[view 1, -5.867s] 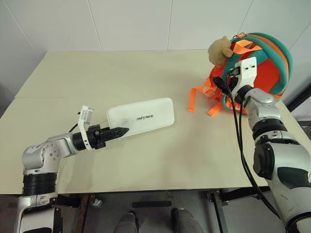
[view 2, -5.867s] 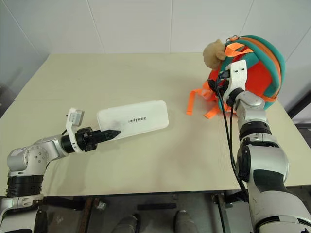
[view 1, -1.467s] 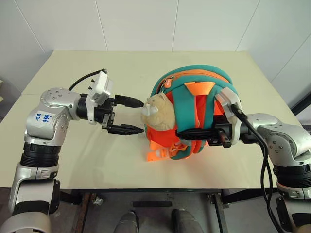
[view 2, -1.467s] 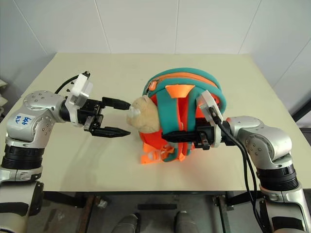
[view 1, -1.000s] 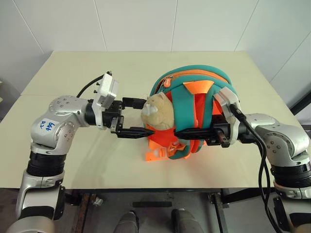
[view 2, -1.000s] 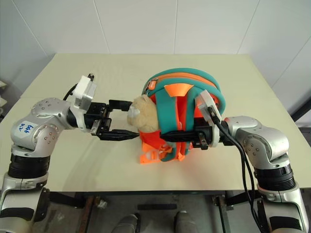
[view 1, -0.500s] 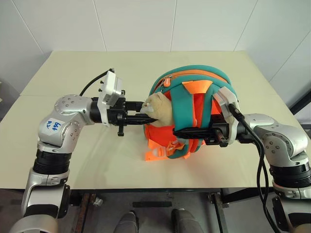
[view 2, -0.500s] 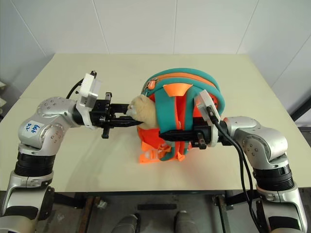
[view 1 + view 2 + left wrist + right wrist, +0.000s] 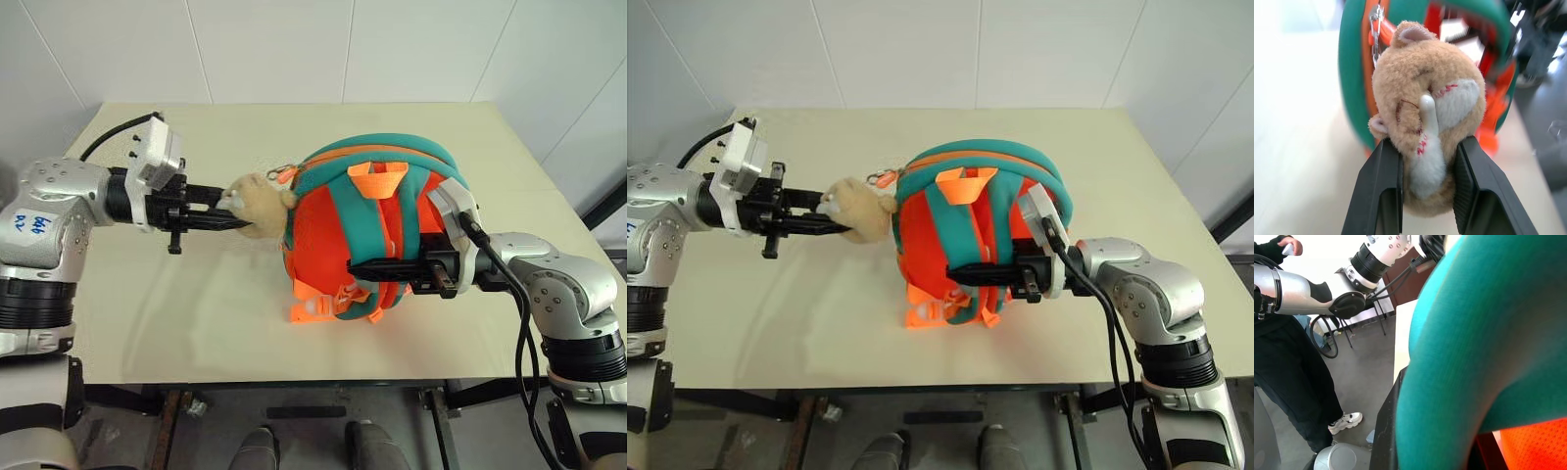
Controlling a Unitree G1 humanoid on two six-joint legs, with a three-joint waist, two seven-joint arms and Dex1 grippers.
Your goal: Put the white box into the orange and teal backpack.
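Next, my left gripper lets go of the beige plush toy on the table point(image 9: 271, 270) next to the backpack's bottom, near its orange strap.
The orange and teal backpack point(image 9: 364, 223) stands upright in the middle of the table. Its beige plush toy point(image 9: 257, 204) hangs from a chain at the backpack's left side and is stretched out to the left. My left gripper point(image 9: 233, 218) is shut on the plush toy; in the left wrist view both black fingers point(image 9: 1382, 191) squeeze the toy point(image 9: 1427, 112). My right gripper point(image 9: 359, 266) reaches in level from the right and is shut on a teal strap point(image 9: 1479, 333) on the backpack's front. The white box is out of view.
The beige table point(image 9: 196, 323) has open surface to the left and in front of the backpack. Its front edge runs close below the backpack. In the right wrist view a person in dark clothes point(image 9: 1288, 382) stands on the floor beside the table.
My left gripper closed on the plush toy and drew back to the left, pulling the toy out from the backpack. The backpack shifted slightly left. The right gripper kept its hold.
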